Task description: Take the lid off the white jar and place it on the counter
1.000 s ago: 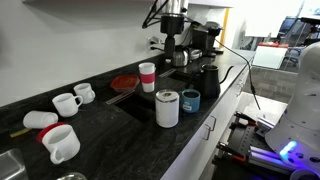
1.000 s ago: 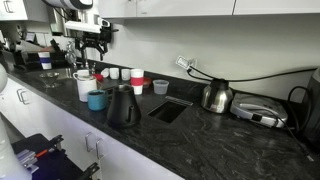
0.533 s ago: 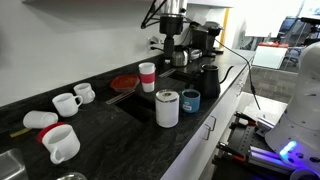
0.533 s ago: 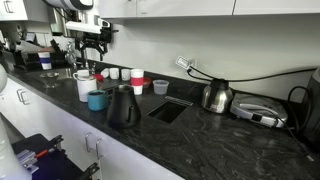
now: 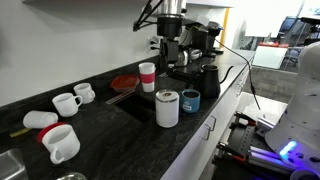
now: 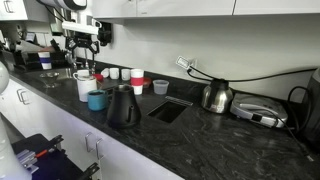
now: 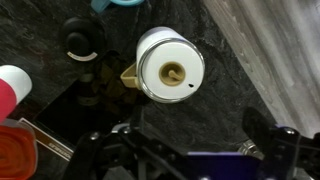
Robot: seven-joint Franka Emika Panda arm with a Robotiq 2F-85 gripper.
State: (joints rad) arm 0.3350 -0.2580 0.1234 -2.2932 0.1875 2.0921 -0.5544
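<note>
The white jar is next: my gripper needs to move down to the small knob in the middle [image 5: 167,95] [image 7: 175,73] of its lid and close there.
The white jar [image 5: 167,110] stands upright on the black counter [image 5: 110,135] near its front edge, with its pale round lid [image 5: 167,95] on top. It also shows in an exterior view [image 6: 85,88]. In the wrist view the lid [image 7: 170,62] is seen from above, white with a tan centre. My gripper [image 5: 170,60] hangs high above the counter, behind and above the jar, and also shows in an exterior view [image 6: 82,48]. In the wrist view the gripper [image 7: 180,150] is open and empty, its dark fingers [image 7: 265,128] wide apart, and the jar lies beyond them.
A blue cup [image 5: 190,100] stands right beside the jar and a black pitcher [image 5: 207,77] a little further on. A white cup with a red band [image 5: 147,76], a red plate [image 5: 125,83] and white mugs [image 5: 67,103] stand behind. A silver kettle [image 6: 216,96] stands far along.
The gripper has shifted a little sideways over the counter toward the jar. The jar, the lid and the cups have not moved.
</note>
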